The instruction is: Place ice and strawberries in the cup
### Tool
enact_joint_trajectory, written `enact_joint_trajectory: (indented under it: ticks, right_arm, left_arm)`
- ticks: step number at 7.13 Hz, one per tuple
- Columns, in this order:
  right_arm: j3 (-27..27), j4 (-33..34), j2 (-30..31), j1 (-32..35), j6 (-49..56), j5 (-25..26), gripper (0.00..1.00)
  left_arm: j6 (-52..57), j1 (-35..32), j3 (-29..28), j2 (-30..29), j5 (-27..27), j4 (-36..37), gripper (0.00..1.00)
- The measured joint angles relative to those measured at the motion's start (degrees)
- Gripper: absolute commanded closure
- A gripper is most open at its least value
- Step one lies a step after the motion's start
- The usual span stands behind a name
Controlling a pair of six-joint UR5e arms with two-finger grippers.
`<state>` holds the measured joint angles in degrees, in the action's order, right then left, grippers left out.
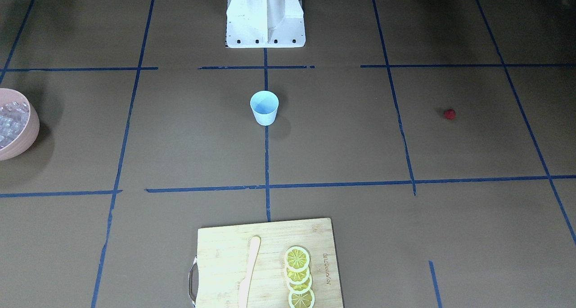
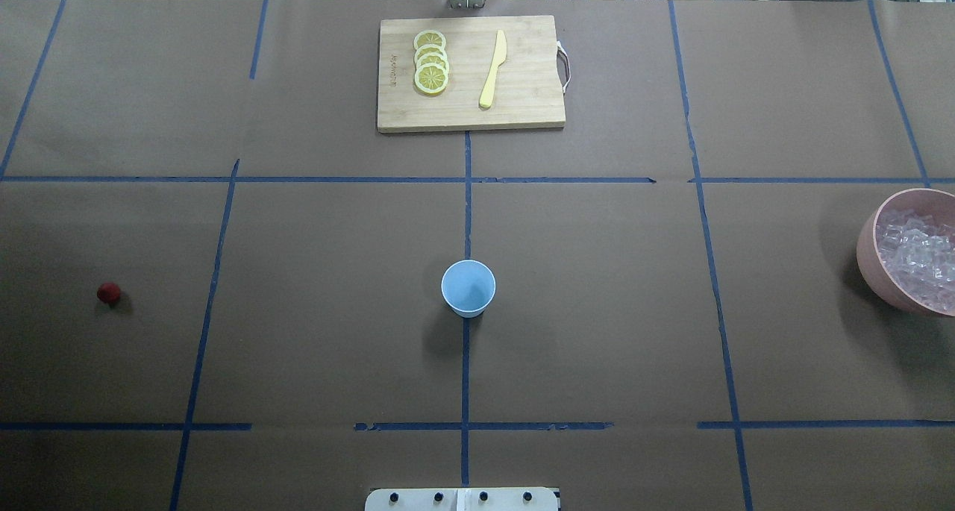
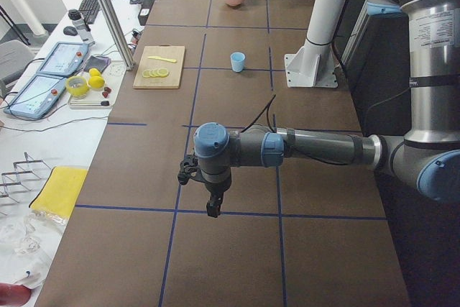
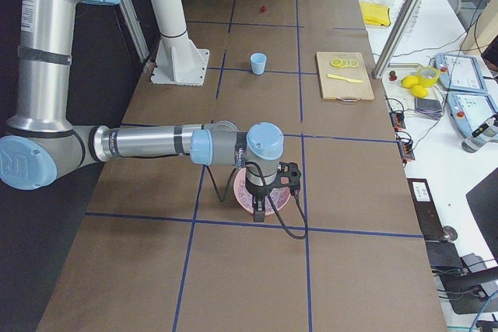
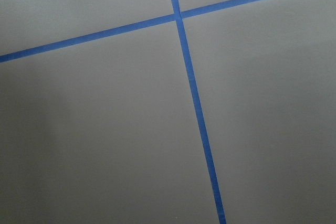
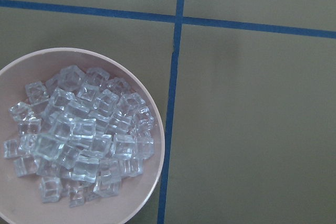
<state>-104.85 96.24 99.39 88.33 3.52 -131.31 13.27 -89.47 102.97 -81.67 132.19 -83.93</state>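
My right gripper closes next on an ice cube in the middle of the heap (image 1: 2,123) (image 6: 84,127) in the pink bowl.
The light-blue cup (image 2: 468,287) stands upright mid-table with nothing showing inside it (image 1: 264,108). The strawberry (image 2: 109,293) lies alone on the robot's left side (image 1: 449,114). The ice (image 6: 79,129) is heaped in a pink bowl (image 2: 869,250) at the right edge. My left gripper (image 3: 213,208) hangs low over bare table at the near end of the exterior left view. My right gripper (image 4: 260,212) hangs over the pink bowl (image 4: 272,201). Both grippers appear only in the side views, so I cannot tell whether either is open or shut.
A wooden cutting board (image 2: 522,101) at the far edge carries lemon slices (image 2: 431,62) and a pale knife (image 2: 492,71). The white robot base (image 1: 265,15) stands behind the cup. Blue tape lines (image 5: 194,103) cross the brown table.
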Motion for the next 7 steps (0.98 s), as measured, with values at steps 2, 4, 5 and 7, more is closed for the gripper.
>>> enact_joint_trajectory:
  ticks: [2,4,5,7]
  right_arm:
    - [-0.08,-0.04,-0.21,0.0,-0.02,0.02,0.0]
    - [-2.07,-0.16,-0.75,-0.02,-0.06,0.0,0.0]
    - [-3.12,-0.74,-0.68,-0.05,-0.21,-0.1,0.0]
    - [-3.68,-4.55,-0.39,-1.12,-3.48,-0.18,0.01]
  left_arm:
    - [0.0,0.02,-0.04,0.14,0.06,-0.02,0.0]
    - [0.0,0.04,-0.09,0.17,0.08,-0.08,0.0]
    - [0.0,0.06,-0.09,0.14,0.09,-0.09,0.0]
    - [0.0,0.08,-0.08,0.11,0.09,-0.09,0.0]
